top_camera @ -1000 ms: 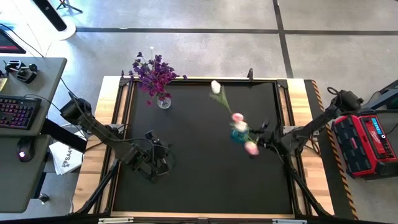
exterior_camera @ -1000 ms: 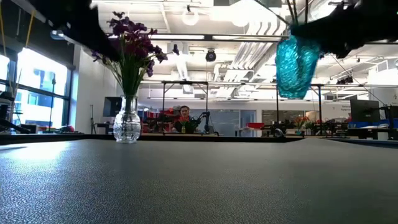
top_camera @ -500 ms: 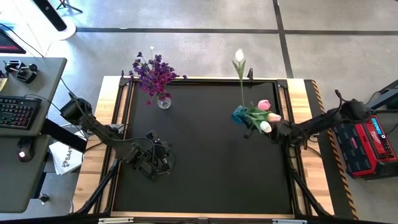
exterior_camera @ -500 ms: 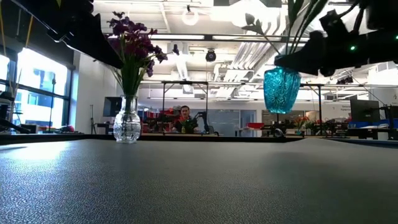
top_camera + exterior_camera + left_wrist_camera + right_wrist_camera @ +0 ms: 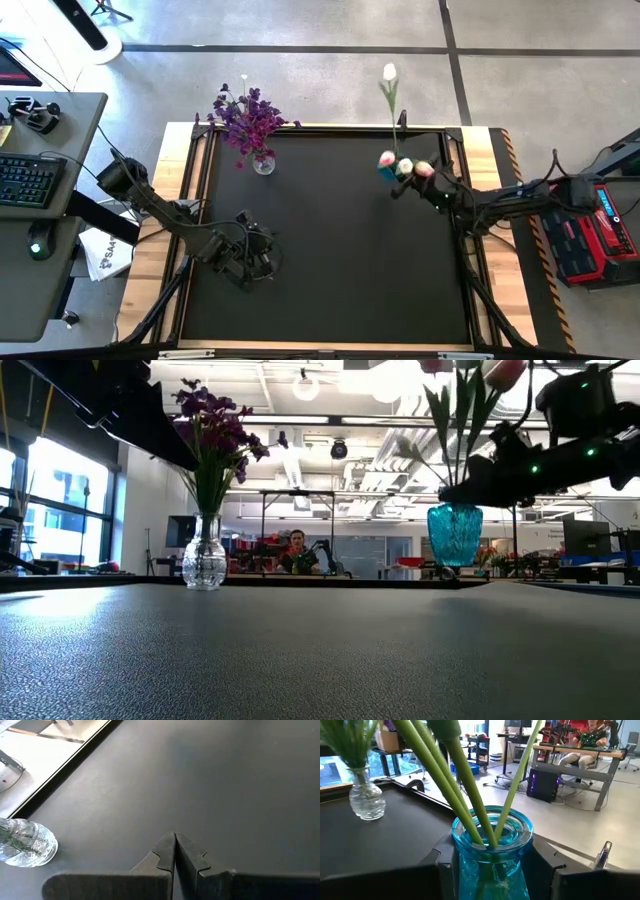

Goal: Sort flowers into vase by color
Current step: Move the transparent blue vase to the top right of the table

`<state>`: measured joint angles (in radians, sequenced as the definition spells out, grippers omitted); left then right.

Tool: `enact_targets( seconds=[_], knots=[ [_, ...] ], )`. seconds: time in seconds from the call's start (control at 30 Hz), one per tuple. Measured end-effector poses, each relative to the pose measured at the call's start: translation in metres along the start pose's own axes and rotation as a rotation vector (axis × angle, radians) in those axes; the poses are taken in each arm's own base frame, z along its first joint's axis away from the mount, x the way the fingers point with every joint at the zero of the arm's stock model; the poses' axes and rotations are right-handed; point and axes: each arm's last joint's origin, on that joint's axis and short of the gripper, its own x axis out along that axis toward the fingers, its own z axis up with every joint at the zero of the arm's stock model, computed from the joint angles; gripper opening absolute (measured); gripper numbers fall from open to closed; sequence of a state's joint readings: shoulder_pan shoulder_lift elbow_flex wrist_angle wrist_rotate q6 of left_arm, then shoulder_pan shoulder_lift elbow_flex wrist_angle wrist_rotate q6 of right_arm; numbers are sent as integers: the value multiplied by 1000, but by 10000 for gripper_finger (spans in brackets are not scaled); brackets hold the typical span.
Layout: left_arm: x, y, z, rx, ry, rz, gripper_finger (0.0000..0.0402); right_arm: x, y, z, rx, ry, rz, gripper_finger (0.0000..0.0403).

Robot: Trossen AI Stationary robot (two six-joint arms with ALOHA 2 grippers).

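My right gripper will set the blue vase down on the black mat [image 5: 410,154] near the mat's far corner, so that it is level with the clear vase.
A blue glass vase [image 5: 386,172] holds several tulips: a white bud [image 5: 389,72] and pink buds [image 5: 424,168] on green stems [image 5: 470,795]. It sits between the fingers of my right gripper [image 5: 394,178], near the table's far right. In the low view the blue vase [image 5: 455,532] is upright, low over the table; I cannot tell whether its foot touches. Purple sprays [image 5: 248,118] stand with their stems in a clear glass vase [image 5: 263,163] by the far left edge. My left gripper [image 5: 255,255] waits, shut, over the near left of the table. My right gripper is shut on the blue vase's body just below its rim [image 5: 492,827], one finger [image 5: 437,867] on each side. It comes in level from the table's right side. The vase is upright in the hold, and the tulip stems rise out of its mouth.
The clear vase [image 5: 204,560] with the purple sprays stands apart, left of the blue vase. The black mat [image 5: 330,270] lies bare between the two arms. A wooden frame [image 5: 478,150] borders the mat. A person sits far behind the table in the room.
My right gripper has carried the blue vase toward the table's far edge and downward. The vase was tilted high above the mat and now stands upright close to the table. The tulips have swung from slanting to upright.
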<state>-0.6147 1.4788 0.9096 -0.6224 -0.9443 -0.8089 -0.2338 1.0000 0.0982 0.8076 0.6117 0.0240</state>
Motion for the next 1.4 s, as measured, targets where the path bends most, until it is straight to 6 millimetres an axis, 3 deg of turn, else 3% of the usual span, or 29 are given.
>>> enact_targets(
  seconds=[0.23,0.5,0.87,1.1,1.4],
  knots=[
    [0,0,0,-1,0,0,0,12,-22,-2,29,25,-60,122],
    [0,-1,1,-9,-7,-7,0,16,-41,-17,55,173,-180,123],
    [0,-1,2,-2,-10,-10,0,17,-45,-20,70,196,-209,123],
    [0,-2,2,-2,-10,-10,0,5,-51,-34,193,130,-290,123],
    [0,-1,2,-2,-10,-10,0,3,-53,-33,203,90,-442,124]
  ],
)
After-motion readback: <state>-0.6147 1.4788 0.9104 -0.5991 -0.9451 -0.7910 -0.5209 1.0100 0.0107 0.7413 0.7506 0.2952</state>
